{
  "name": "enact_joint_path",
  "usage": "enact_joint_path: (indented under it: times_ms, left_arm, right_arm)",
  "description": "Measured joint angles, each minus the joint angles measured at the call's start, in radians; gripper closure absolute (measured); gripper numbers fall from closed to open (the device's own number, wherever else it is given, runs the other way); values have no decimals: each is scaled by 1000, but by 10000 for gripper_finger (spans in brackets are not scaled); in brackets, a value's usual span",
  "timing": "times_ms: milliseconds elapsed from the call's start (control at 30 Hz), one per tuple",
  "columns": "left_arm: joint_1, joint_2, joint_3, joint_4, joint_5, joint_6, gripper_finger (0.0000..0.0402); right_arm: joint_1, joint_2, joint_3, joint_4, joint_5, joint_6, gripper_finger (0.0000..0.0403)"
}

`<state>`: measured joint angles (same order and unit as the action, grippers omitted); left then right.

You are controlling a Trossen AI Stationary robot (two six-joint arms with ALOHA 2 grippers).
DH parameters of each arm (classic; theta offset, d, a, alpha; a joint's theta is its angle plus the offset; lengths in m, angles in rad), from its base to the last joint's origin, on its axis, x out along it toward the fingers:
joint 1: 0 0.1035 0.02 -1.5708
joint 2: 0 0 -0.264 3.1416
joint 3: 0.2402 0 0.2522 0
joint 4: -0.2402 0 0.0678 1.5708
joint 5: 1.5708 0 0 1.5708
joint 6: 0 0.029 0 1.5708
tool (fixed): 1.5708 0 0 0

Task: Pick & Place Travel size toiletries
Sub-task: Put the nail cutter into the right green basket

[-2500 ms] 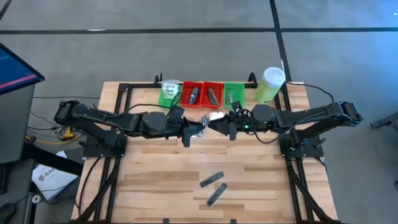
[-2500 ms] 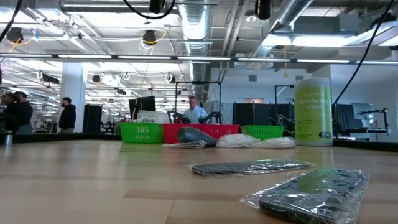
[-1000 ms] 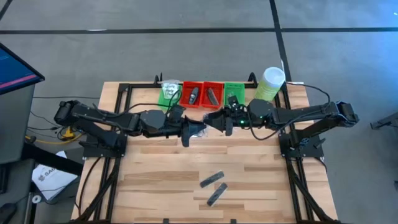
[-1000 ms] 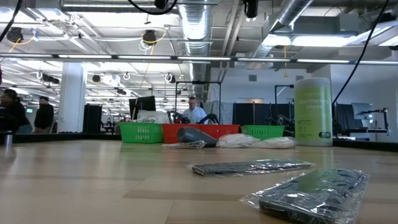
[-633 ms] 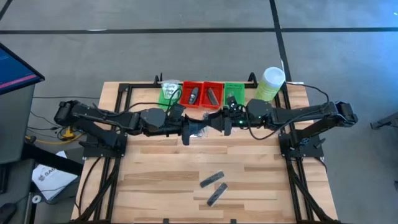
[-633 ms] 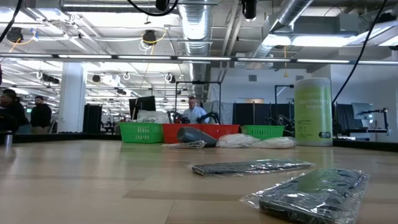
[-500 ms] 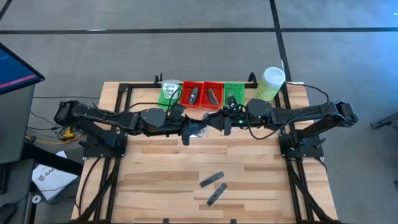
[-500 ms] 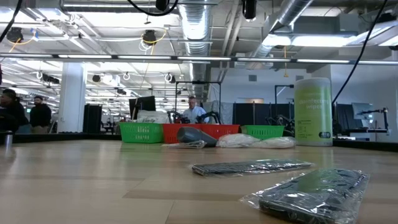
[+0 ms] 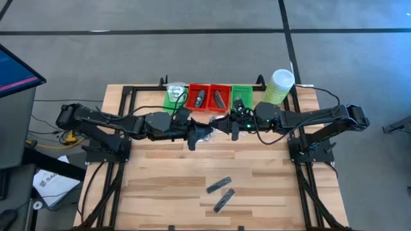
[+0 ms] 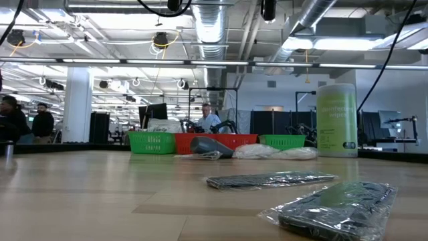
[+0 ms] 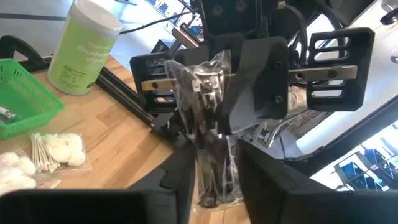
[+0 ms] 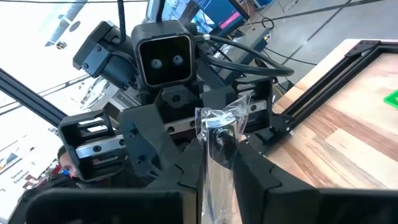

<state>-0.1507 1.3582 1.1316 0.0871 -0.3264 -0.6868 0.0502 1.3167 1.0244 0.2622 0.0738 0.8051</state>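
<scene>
Next, my right gripper goes inside the green tray (image 9: 241, 101) beside the pale green canister. It will let go of the wrapped packet there.
A clear-wrapped dark toiletry packet (image 9: 207, 131) hangs in the air above the table's far middle, between my two grippers. My left gripper (image 9: 200, 132) reaches in level from the table's left and my right gripper (image 9: 216, 127) from the right; both are shut on it. Two more wrapped dark bars (image 9: 219, 185) (image 9: 223, 199) lie flat near the front edge, also seen in the low view (image 10: 271, 179) (image 10: 334, 207). White soft packets (image 11: 55, 150) lie on the table below the arms. My left gripper has the packet's near end (image 11: 214, 177) between its two fingers, which point level from the table's left and lie along it. The packet is clear of the table. My right gripper pinches the packet's other end (image 12: 217, 158) between its two fingers, level from the table's right, along the packet. The wrap's crumpled tip (image 12: 217, 118) sticks out toward the left gripper.
Along the far edge stand a green tray (image 9: 174, 98), two red trays (image 9: 199, 97) (image 9: 220, 97) and another green tray (image 9: 241, 96), with a pale green canister (image 9: 279, 86) at the far right. Bare wood lies across the table's middle.
My right gripper's spread fingers have closed onto the packet that my left gripper holds out. Both arms have stayed about where they were, and the packet has kept its place in the air.
</scene>
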Motion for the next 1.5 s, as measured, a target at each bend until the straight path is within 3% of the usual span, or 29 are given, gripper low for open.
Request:
enact_joint_path:
  times_ms: [300,500,733,967,1167,1300,1500]
  left_arm:
    - [-24,-20,2,-2,10,0,213]
    - [-25,-32,2,-3,-20,-1,192]
    - [-24,-31,2,-4,-62,-21,196]
    - [-17,-31,2,-4,-120,63,209]
    - [6,-30,1,-5,-118,169,220]
    - [37,-58,0,-43,-61,249,227]
    - [105,-155,0,-188,-25,341,240]
  right_arm:
    - [-32,-35,-1,-99,0,15,354]
    - [-110,-89,-1,-256,1,18,354]
    - [-266,-120,-1,-510,0,17,354]
    - [-418,-77,-2,-575,-47,7,354]
    - [-517,7,-1,-602,-51,-9,354]
    - [-565,87,5,-619,-51,-19,354]
    - [-596,245,122,-774,-36,-99,354]
